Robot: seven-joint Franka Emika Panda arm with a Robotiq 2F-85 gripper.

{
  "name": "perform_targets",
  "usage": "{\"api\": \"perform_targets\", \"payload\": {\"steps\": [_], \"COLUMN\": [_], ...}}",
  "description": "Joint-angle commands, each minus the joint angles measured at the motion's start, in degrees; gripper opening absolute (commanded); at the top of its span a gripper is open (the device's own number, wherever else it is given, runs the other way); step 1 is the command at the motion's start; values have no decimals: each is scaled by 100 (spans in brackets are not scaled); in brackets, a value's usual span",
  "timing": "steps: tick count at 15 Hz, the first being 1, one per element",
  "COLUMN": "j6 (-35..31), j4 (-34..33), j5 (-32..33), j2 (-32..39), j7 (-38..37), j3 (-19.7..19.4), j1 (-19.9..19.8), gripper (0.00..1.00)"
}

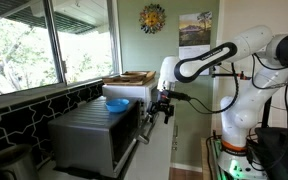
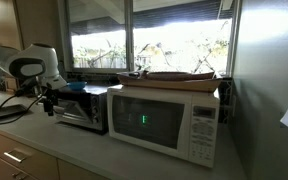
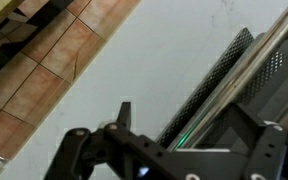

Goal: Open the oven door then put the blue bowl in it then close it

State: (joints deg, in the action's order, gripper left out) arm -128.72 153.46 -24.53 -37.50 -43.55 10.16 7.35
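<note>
Next, I close on the blue bowl's rim (image 1: 129, 101) nearest the oven door.
The silver-grey oven (image 1: 84, 138) stands on the counter, and it also shows in the other exterior view (image 2: 81, 110). Its dark-glass oven door (image 1: 126, 138) looks partly open. The blue bowl (image 1: 116, 105) sits on the oven's ribbed top near the front edge. My gripper (image 1: 164, 108) hangs just in front of the door's upper edge. In the wrist view my gripper (image 3: 194, 120) has its fingers spread wide, with the door's silver handle bar (image 3: 239, 65) running diagonally between them. I cannot tell if they touch it.
A white microwave-like box (image 2: 164, 122) with a flat tray on top stands next to the oven. Windows run behind the counter (image 3: 134, 60). A tiled backsplash (image 1: 24, 115) lines the wall. The robot base (image 1: 234, 130) stands beyond the counter end.
</note>
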Motion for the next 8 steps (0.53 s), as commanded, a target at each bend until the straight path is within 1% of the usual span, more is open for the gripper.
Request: {"api": "perform_targets", "payload": {"steps": [1,2,3,4,8], "j6": [-44,-57,-15,104,272], "j4": [654,756,725,428,409], "j5": [-213,-264,-273,-226,-181], "j2": [-460,-532,-509,-304,-414], "j7": [199,220,213,171,98], "j3": [-48,-46,-40,-45,-83], "j1": [52,72,55,-1,-85], "gripper": [100,100,100,100,100]}}
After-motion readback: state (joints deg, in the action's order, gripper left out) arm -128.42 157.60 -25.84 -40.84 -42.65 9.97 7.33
